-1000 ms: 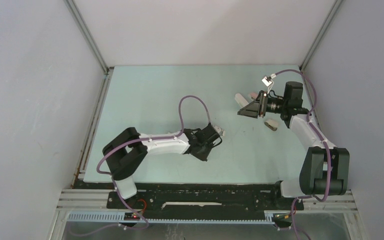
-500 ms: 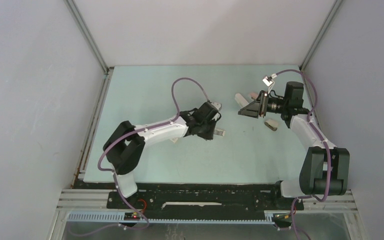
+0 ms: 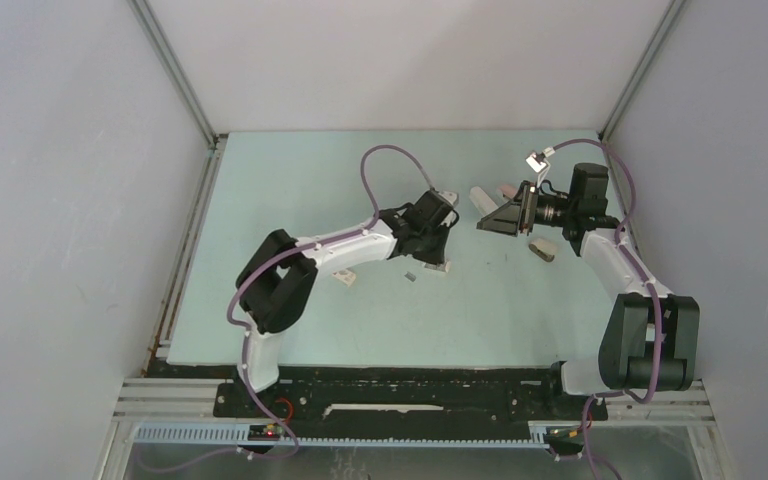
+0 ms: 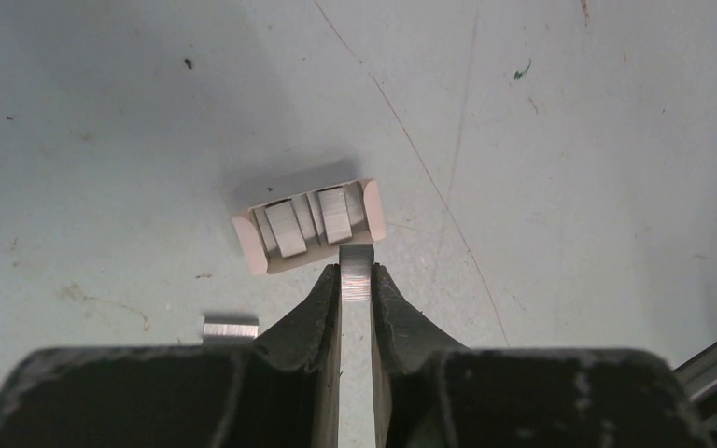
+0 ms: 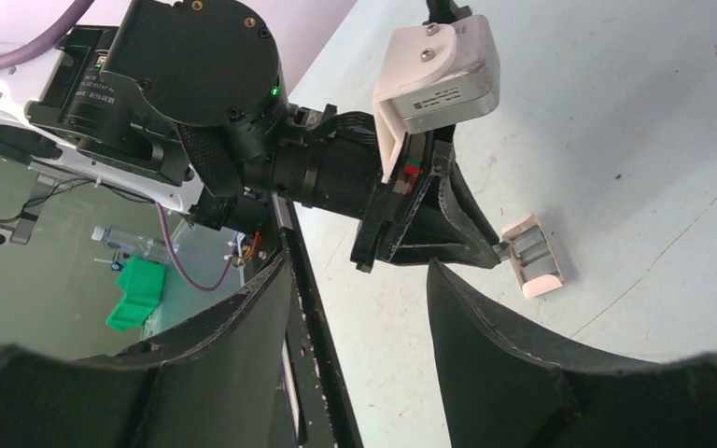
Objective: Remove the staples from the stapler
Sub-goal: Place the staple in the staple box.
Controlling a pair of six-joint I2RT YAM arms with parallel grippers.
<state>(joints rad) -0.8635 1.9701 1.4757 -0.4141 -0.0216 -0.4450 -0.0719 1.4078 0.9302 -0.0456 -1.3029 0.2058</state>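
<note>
Next, I release the short grey staple strip from my left gripper inside the small pale open box (image 3: pixel 437 267) (image 4: pixel 323 218), among the other staple strips. The short strip is now still held above the box, so my left gripper needs to lower it first.
My left gripper (image 4: pixel 356 277) is shut on a short grey staple strip (image 4: pixel 356 266) whose tip sticks out past the fingertips. It touches the near edge of a small pale open box (image 4: pixel 254 250) that holds two more grey strips (image 4: pixel 285 227). Another strip (image 4: pixel 230 328) lies loose on the table to the left. From above, the left gripper (image 3: pixel 438 256) is over the box (image 3: pixel 444 267), with the loose strip (image 3: pixel 411 274) beside it. My right gripper (image 3: pixel 488 214) is open and empty, hovering to the right and facing the left gripper. A small pale box (image 3: pixel 481 198) lies just behind it.
Another small pale thing (image 3: pixel 543 250) lies by the right arm, and one more (image 3: pixel 507 189) sits at the back. A small white piece (image 3: pixel 346 279) lies beside the left forearm. The right wrist view shows the box (image 5: pixel 534 254) at the left gripper's tip. Walls enclose the table on three sides.
My left arm has swung away from me and to the right, bringing its gripper onto the pale box. A loose staple strip now shows on the table beside it. The right arm has barely moved.
</note>
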